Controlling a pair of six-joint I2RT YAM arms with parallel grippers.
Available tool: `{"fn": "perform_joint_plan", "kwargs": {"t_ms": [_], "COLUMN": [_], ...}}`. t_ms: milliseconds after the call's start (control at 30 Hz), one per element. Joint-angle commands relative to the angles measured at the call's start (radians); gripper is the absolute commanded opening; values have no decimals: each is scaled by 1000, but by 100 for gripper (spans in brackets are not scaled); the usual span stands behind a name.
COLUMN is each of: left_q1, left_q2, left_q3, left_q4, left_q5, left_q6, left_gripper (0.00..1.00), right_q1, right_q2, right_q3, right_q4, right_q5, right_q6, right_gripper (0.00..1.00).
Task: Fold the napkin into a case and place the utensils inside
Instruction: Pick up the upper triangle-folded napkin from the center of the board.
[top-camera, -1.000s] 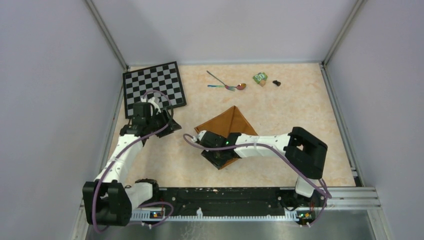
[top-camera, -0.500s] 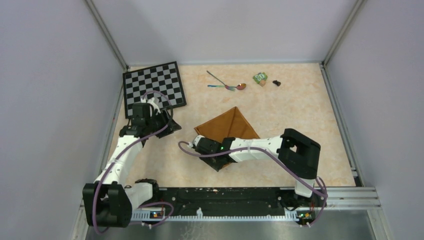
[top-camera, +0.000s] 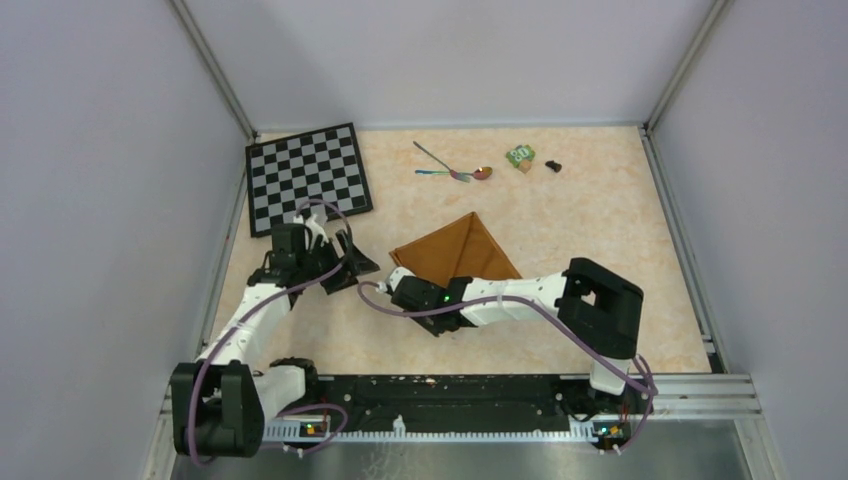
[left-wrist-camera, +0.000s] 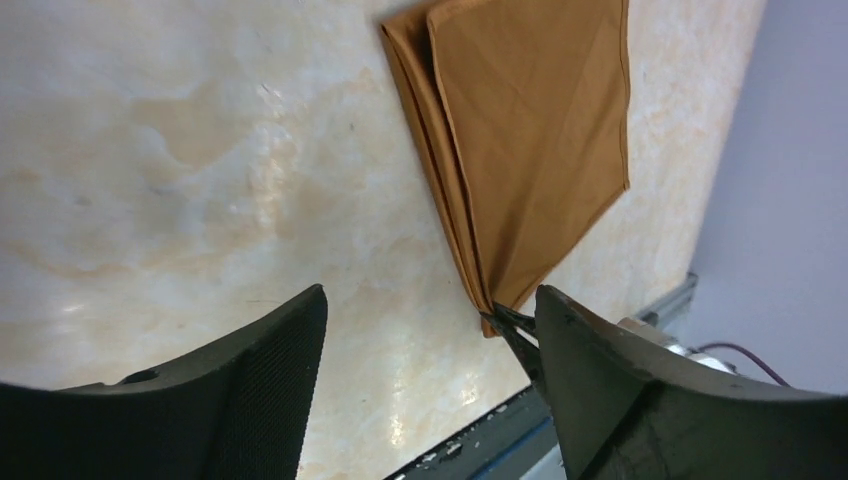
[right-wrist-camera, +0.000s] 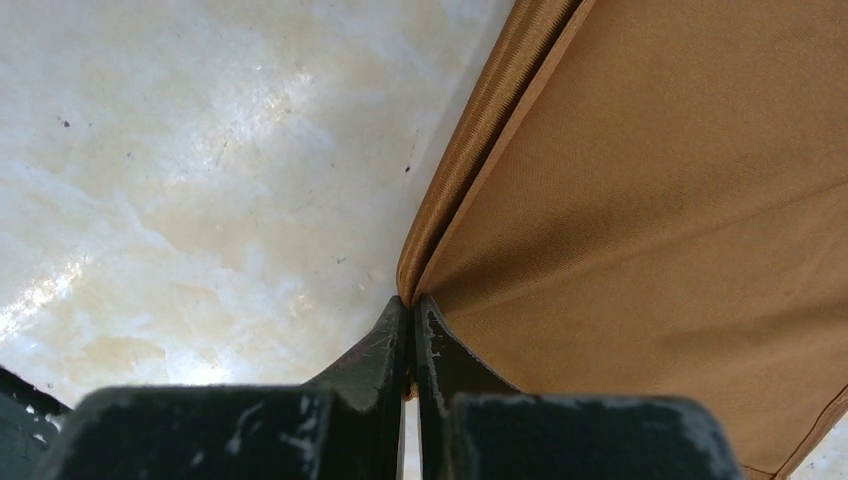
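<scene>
I will take the folded edge's far corner (top-camera: 394, 255) with my left gripper before both grippers lift and straighten the crooked napkin, since my right gripper holds only its near corner.
The napkin (top-camera: 455, 250) lies folded on the table, orange-brown, with layered edges along its left side (left-wrist-camera: 530, 130). My right gripper (top-camera: 440, 322) is at its near corner, shut on the folded edge (right-wrist-camera: 412, 305); cloth fills the right of that view (right-wrist-camera: 650, 220). My left gripper (top-camera: 352, 265) hangs open just left of the napkin, above bare table (left-wrist-camera: 432, 300), holding nothing. In the left wrist view the right gripper's fingertips (left-wrist-camera: 510, 325) pinch the cloth's corner. The utensils (top-camera: 455, 170) lie crossed at the far middle, the spoon (top-camera: 472, 174) on the right.
A black-and-white chessboard (top-camera: 308, 175) lies at the far left. A small green block (top-camera: 519, 155) and a small dark object (top-camera: 553, 165) sit right of the utensils. Grey walls enclose three sides; a black rail (top-camera: 450, 390) runs along the near edge.
My right gripper has closed on the napkin's near corner. My left arm has moved toward the near right, closer to the napkin, and its jaws have opened wider.
</scene>
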Motion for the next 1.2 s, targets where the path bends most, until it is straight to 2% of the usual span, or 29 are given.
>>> {"fn": "perform_joint_plan", "kwargs": {"t_ms": [0, 100, 300, 433, 533, 800, 1167], "left_q1": [-49, -139, -272, -319, -327, -331, -335], "left_q2": [3, 45, 144, 162, 174, 258, 354], "left_q3": [-151, -237, -323, -329, -336, -302, -275], "left_q4": [273, 478, 719, 716, 732, 685, 731], "left_q5": [193, 150, -32, -193, -285, -355, -444], "left_q6": [-188, -354, -637, -730, -766, -870, -919], "left_gripper": [85, 89, 87, 84, 78, 69, 55], "right_q1": [6, 4, -12, -23, -28, -41, -46], "right_q2": [-101, -138, -190, -209, -219, -234, -252], "right_q3": [-15, -31, -70, -85, -95, -107, -115], "right_q4": [13, 28, 62, 82, 92, 103, 111], "right_q5": [-27, -53, -69, -80, -84, -94, -95], "right_q6": [-26, -19, 5, 6, 5, 2, 4], "right_gripper": [0, 0, 0, 0, 0, 0, 0]}}
